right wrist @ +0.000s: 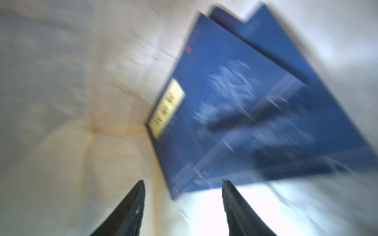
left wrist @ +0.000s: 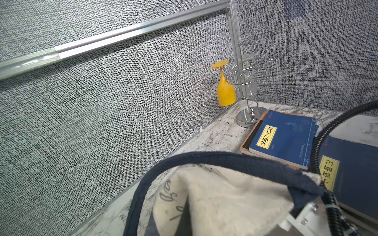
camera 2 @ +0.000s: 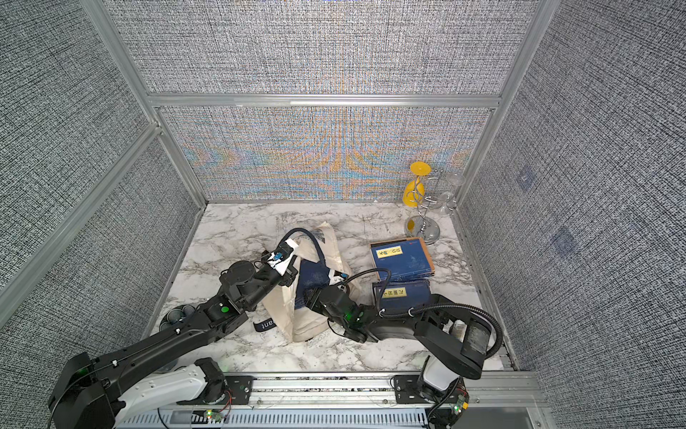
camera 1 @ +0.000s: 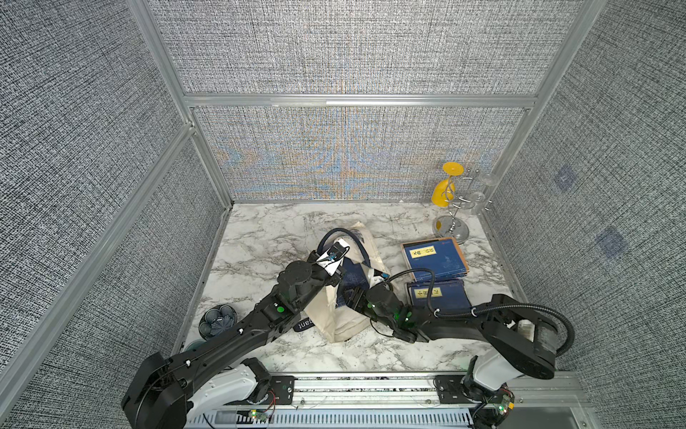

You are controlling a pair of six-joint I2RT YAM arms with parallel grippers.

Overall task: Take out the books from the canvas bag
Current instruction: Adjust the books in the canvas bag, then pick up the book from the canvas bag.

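Open right fingers sit over the slanted books' lower corner; next I shift along, then pinch the outer book's spine (right wrist: 271, 177) before lifting.
The canvas bag (camera 1: 345, 319) (camera 2: 308, 323) lies mid-table with its mouth toward the back. My left gripper (camera 1: 338, 278) (camera 2: 291, 275) is at the bag's upper rim, by the navy handle (left wrist: 204, 161). Cream cloth (left wrist: 225, 200) covers its jaws, shut on the rim. My right gripper (right wrist: 182, 181) stands open inside the bag's mouth, just short of blue books (right wrist: 235, 112) with a yellow label that lie in the bag (camera 1: 352, 276). Two more piles of books (camera 1: 434, 258) (camera 1: 441, 293) lie on the marble to the right, also seen in the left wrist view (left wrist: 284, 139).
A wire glass rack (camera 1: 451, 223) with a yellow goblet (camera 1: 443, 193) stands in the back right corner, just behind the far books. A dark round holder with cup-like openings (camera 1: 218, 321) sits at the table's left edge under the left arm. Fabric walls close three sides.
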